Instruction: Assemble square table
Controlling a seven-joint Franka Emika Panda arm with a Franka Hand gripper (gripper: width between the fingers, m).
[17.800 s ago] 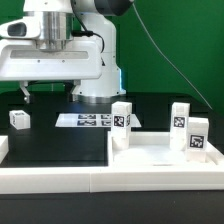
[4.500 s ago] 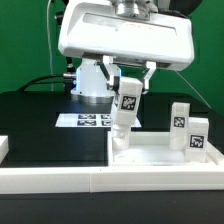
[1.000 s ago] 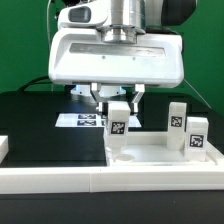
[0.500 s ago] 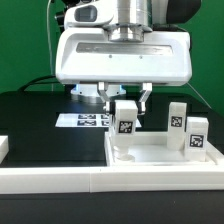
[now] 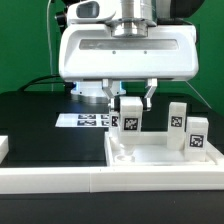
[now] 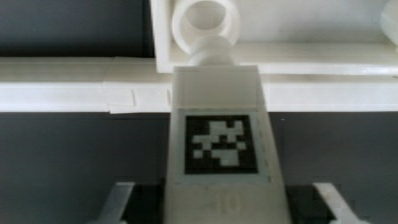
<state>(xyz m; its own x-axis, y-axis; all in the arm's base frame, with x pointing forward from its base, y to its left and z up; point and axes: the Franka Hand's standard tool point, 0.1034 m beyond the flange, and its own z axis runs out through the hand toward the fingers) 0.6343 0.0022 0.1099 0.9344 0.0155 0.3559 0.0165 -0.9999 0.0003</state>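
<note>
The white tagged leg, now held upright just above the tabletop, will be let go by my gripper upright in the tabletop's empty front corner screw hole [image 5: 123, 157] [image 6: 206, 21], next to the long rail.
My gripper [image 5: 131, 100] is shut on a white tagged leg [image 5: 130, 115] and holds it upright just above the left part of the white square tabletop [image 5: 160, 160]. In the wrist view the leg [image 6: 222, 140] fills the middle between the two fingers [image 6: 125, 205], tag facing the camera. A round screw hole [image 6: 205, 20] in the tabletop lies beyond the leg's end. Two more tagged legs [image 5: 179, 116] [image 5: 196, 133] stand on the tabletop at the exterior view's right. The fourth leg is partly hidden.
The marker board [image 5: 85, 120] lies on the black table behind the tabletop. A long white rail [image 5: 50, 180] edges the front, with a short end piece [image 5: 3, 147] at the exterior view's left. The robot base [image 5: 90, 92] stands at the back.
The gripper has carried the leg toward the exterior view's right and slightly up over the last second. Long before, another leg stood on the tabletop's left corner and the now held leg lay at far left.
</note>
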